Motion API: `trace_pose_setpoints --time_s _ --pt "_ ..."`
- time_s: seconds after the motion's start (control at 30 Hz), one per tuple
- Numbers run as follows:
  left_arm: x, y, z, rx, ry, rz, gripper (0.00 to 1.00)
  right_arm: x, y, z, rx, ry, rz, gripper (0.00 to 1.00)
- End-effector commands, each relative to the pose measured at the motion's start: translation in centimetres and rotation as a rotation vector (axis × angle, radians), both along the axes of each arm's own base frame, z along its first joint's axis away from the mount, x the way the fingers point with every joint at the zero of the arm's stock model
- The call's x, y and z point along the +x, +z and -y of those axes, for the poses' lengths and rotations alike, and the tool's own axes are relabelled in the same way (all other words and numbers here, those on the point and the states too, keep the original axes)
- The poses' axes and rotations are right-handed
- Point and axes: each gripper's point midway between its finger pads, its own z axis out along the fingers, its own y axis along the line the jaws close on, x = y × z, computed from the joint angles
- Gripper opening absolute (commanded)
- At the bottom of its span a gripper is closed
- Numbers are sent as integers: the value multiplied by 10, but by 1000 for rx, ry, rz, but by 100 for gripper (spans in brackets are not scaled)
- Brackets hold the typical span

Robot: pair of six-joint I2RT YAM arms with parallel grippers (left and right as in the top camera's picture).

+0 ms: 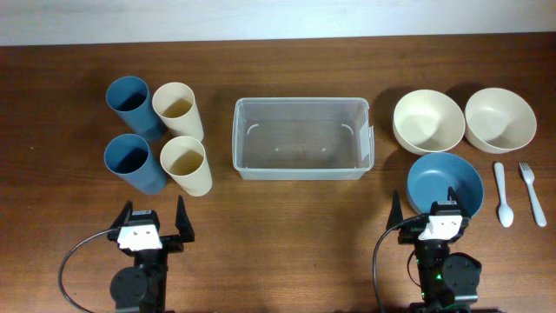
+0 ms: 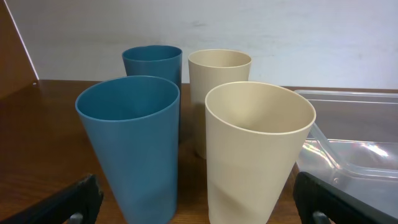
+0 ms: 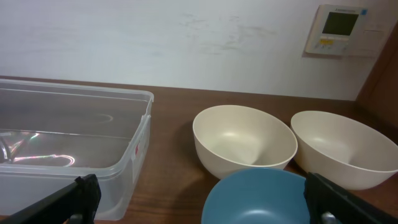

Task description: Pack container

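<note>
Next, my right gripper will grab the blue bowl by its near rim [image 1: 474,209], on the side toward the white spoon.
The clear rectangular container [image 1: 301,103] stands empty at the middle of the table, also seen in the left wrist view [image 2: 364,155] and the right wrist view [image 3: 93,94]. My left gripper [image 1: 155,213] is open near the front edge, just in front of the cups, with nothing between its fingers [image 2: 84,198]. My right gripper [image 1: 425,207] is open too, at the near side of the blue bowl [image 1: 444,181], and holds nothing. In the right wrist view the blue bowl [image 3: 261,199] lies between the spread fingers [image 3: 84,196].
Two blue cups [image 1: 130,103] [image 1: 132,159] and two cream cups [image 1: 176,109] [image 1: 185,163] stand left of the container. Two cream bowls [image 1: 427,120] [image 1: 499,119] sit right of it, behind the blue bowl. A white spoon [image 1: 503,193] and fork [image 1: 532,193] lie at the far right.
</note>
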Motion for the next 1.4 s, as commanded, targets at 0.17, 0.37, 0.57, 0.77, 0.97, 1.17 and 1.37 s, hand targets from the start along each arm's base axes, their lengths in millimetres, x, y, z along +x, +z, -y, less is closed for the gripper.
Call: trace_pose_setpoints --time_s 0.17,0.37,0.57,0.77,0.97,1.17,1.37 --pt "0 -1 0 16 2 2 100 0 -2 1 4 -5 -3 99" --pt "0 -1 0 16 2 2 100 0 -1 1 4 -5 4 99" --pt "0 -1 0 17 2 2 100 0 -2 -1 15 5 -3 99" --pt "0 -1 0 17 2 2 100 0 3 -10 29 61 17 99" --pt "0 -1 0 17 2 2 100 -5 51 -9 93 54 144 99" --pt "0 -1 0 17 2 2 100 -31 118 18 94 -101 176 99" --pt "0 -1 0 17 2 2 100 -74 173 54 239 -338 64 99"
